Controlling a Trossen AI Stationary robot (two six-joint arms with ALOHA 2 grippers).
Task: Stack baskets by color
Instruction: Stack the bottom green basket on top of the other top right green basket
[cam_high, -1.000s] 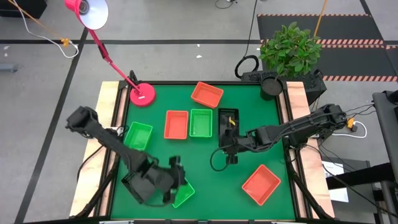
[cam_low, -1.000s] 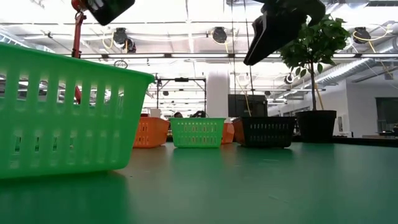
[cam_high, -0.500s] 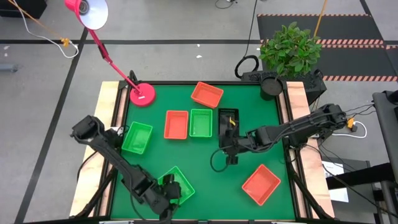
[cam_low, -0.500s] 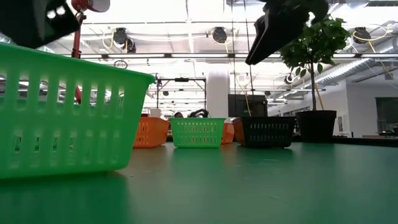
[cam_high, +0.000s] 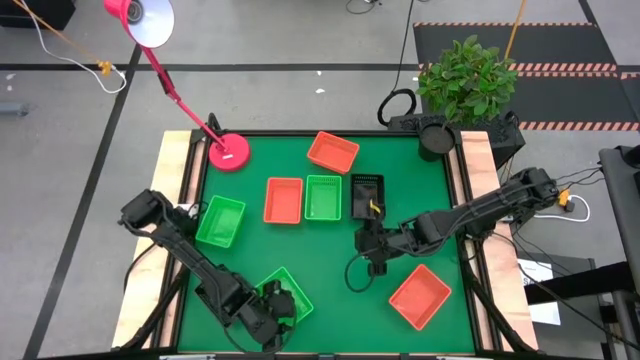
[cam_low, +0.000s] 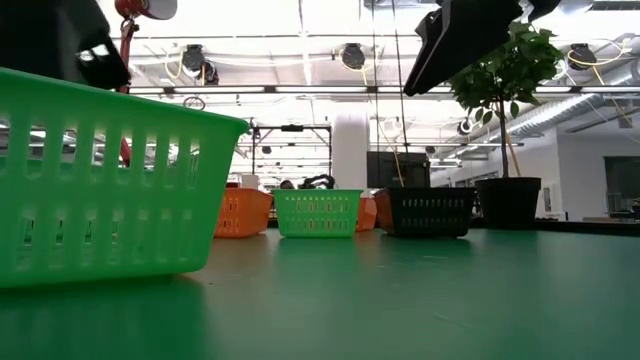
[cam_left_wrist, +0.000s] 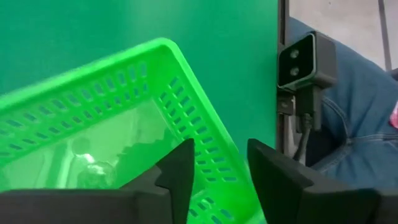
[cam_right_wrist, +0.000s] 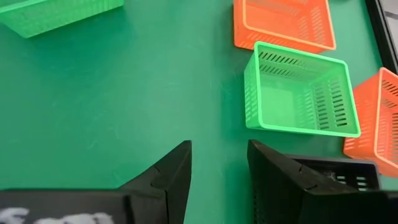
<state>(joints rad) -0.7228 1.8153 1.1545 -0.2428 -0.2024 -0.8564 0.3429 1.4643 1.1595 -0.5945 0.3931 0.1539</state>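
Observation:
My left gripper will line up square with the front green basket's side, which slants across its open fingers, and pinch the basket's rim (cam_left_wrist: 230, 146) before lifting.
Several baskets sit base-down on the green table (cam_high: 400, 160). Three are green: front (cam_high: 296, 292), left (cam_high: 221, 221), middle (cam_high: 323, 197). Three are orange-red: (cam_high: 284, 200), (cam_high: 333, 151), (cam_high: 420, 297). A black one (cam_high: 367, 195) lies right of the middle green one. My left gripper (cam_high: 280, 308) is low over the front green basket (cam_left_wrist: 93, 124), its fingers either side of one side wall. My right gripper (cam_high: 368, 250) hangs open above bare table near the black basket (cam_right_wrist: 336, 171). My left gripper (cam_left_wrist: 221, 149) comes slanting down from the table's left. One finger (cam_left_wrist: 180, 168) stands inside the front green basket and the other (cam_left_wrist: 273, 168) outside, with the slotted side wall (cam_left_wrist: 217, 158) in the gap. The basket rests flat on the table. Whether a finger touches the wall I cannot tell.
A pink lamp base (cam_high: 229, 153) stands at the far left corner and a potted plant (cam_high: 465, 75) beyond the far right corner. A small camera (cam_left_wrist: 308, 56) and a person's jeans (cam_left_wrist: 354, 124) show just past the near table edge beside the front green basket.
My left gripper has come down and toward the table's near left, rolling at the wrist, and now sits low at the front green basket, which has stayed on the table. My right gripper has drifted a little toward the near edge.

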